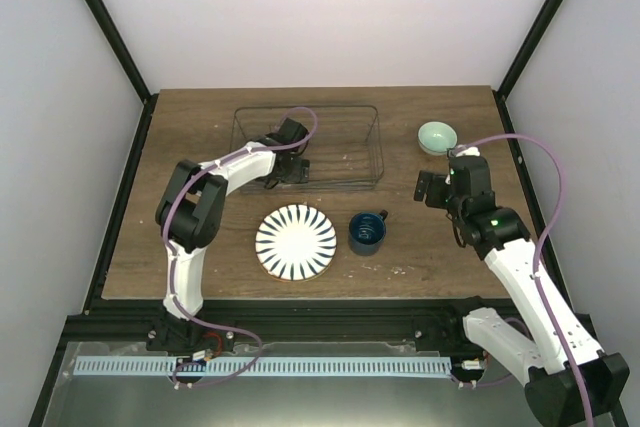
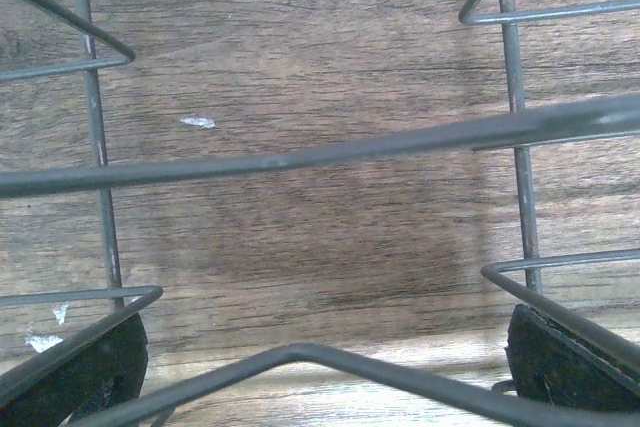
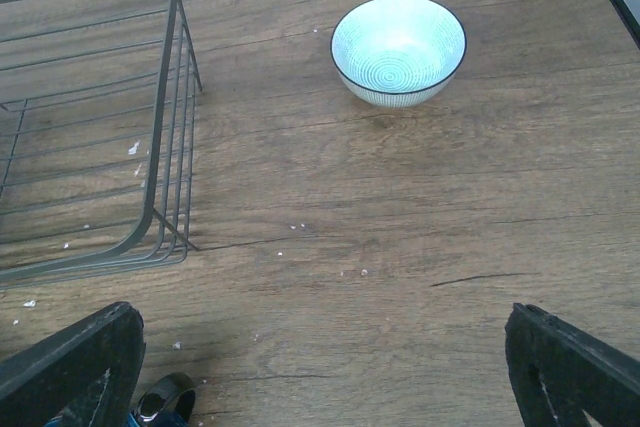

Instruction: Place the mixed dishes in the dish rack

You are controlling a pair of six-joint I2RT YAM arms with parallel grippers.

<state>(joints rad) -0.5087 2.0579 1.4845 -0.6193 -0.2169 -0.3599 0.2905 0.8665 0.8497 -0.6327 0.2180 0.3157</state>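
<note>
My right gripper is to head next for the dark blue mug, where it should close on the mug's rim (image 1: 384, 226) beside its handle, away from the striped plate.
The wire dish rack (image 1: 378, 147) stands at the back centre and holds no dishes. My left gripper (image 1: 283, 173) is inside it, low over the floor wires (image 2: 300, 157), open and empty (image 2: 320, 387). The white plate with dark blue stripes (image 1: 296, 241) lies in front of the rack; an orange rim (image 1: 266, 267) peeks from under it. The cream plate is hidden. The dark blue mug (image 1: 367, 232) stands right of the plate. The mint bowl (image 1: 437, 137) (image 3: 398, 49) sits right of the rack. My right gripper (image 1: 440, 192) (image 3: 320, 377) hovers open and empty just in front of the bowl.
The rack's right wall (image 3: 164, 117) shows at the left of the right wrist view, and the mug's handle (image 3: 165, 402) at its bottom left. Black frame posts and white walls enclose the wooden table (image 1: 450, 257).
</note>
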